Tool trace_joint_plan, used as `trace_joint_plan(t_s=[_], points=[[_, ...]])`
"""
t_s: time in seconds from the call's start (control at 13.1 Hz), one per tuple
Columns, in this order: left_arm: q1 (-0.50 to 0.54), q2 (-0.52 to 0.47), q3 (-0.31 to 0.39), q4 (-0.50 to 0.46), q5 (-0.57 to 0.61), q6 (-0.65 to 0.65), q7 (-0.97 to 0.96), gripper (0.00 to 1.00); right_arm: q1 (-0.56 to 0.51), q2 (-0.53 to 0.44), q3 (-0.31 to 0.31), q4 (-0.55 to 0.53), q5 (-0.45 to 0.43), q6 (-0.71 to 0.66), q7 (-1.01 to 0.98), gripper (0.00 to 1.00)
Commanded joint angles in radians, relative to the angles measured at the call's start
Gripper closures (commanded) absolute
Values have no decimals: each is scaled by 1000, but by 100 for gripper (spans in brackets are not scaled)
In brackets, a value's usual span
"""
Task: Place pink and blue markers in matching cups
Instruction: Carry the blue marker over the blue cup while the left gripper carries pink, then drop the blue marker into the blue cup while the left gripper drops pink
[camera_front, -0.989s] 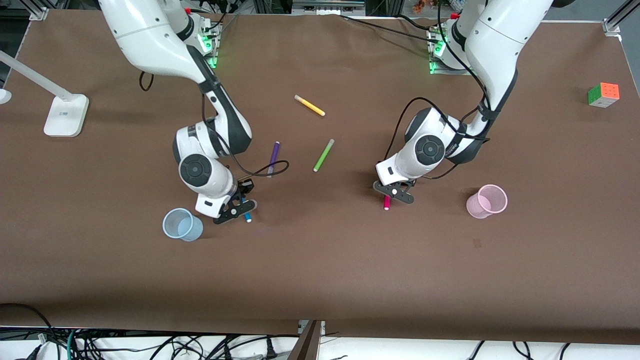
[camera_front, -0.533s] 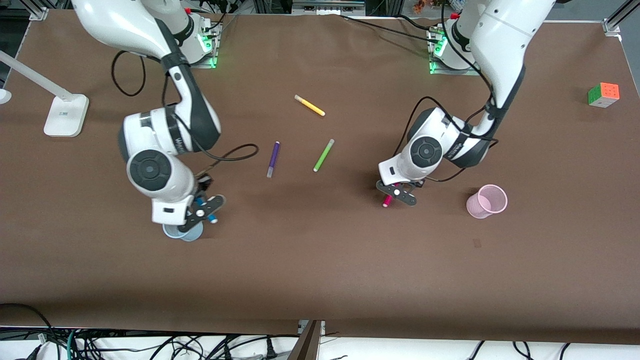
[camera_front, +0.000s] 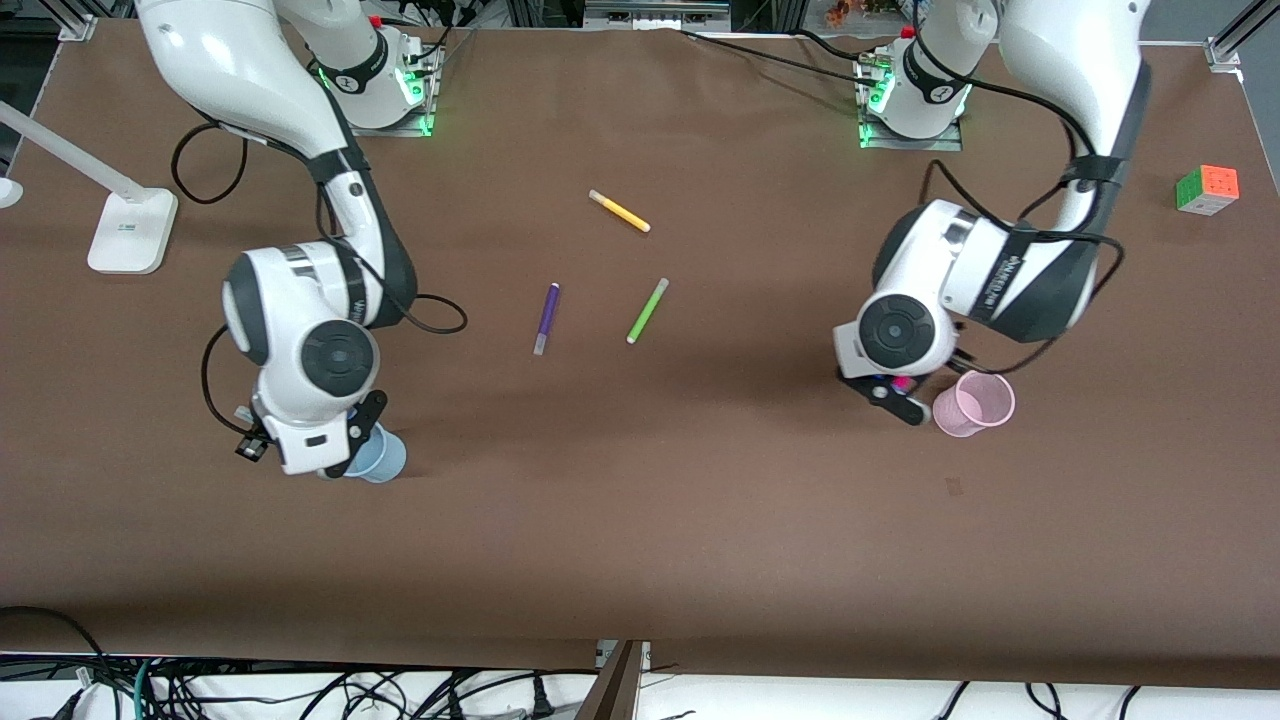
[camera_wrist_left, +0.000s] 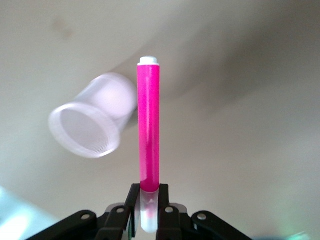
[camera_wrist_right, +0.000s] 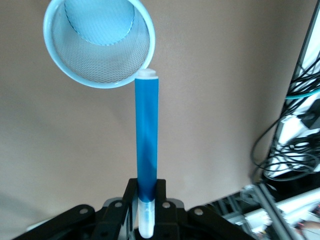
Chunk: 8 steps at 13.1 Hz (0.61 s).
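My left gripper will let go of the pink marker inside the pale pink cup (camera_front: 978, 402) (camera_wrist_left: 91, 121), and its cap end will be sticking up.
My left gripper (camera_front: 893, 392) is shut on the cap end of the pink marker (camera_wrist_left: 149, 130) and holds it in the air right beside the pale pink cup (camera_front: 975, 403). In the left wrist view the pink cup (camera_wrist_left: 92, 122) lies just to one side of the marker's tip. My right gripper (camera_front: 352, 438) is shut on the cap end of the blue marker (camera_wrist_right: 147, 135) and hangs over the light blue cup (camera_front: 385, 458). In the right wrist view the marker's tip sits at the rim of the blue cup (camera_wrist_right: 100, 42). The arm hides the blue marker in the front view.
A purple marker (camera_front: 546, 318), a green marker (camera_front: 647, 311) and a yellow marker (camera_front: 619, 211) lie mid-table. A colour cube (camera_front: 1207, 189) sits at the left arm's end. A white lamp base (camera_front: 130, 230) stands at the right arm's end.
My right gripper carried the blue marker over to the blue cup. My left gripper lifted the pink marker off the table and carried it to the pink cup.
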Motion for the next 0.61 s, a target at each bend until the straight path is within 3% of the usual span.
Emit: trace_joint_plan(t_s=[0.0,0.23,0.53], points=[[4,21,-1,45,185,-127,169,100,38,56,-3,23,-74,-15,-18,100],[16,56,33,41,322,-148,313,100,78,101,-4,19,-109,-12,-14,100],[41,134,42,38,344,-98,309,100,94,118,-3,10,-144,-11,-14,100]])
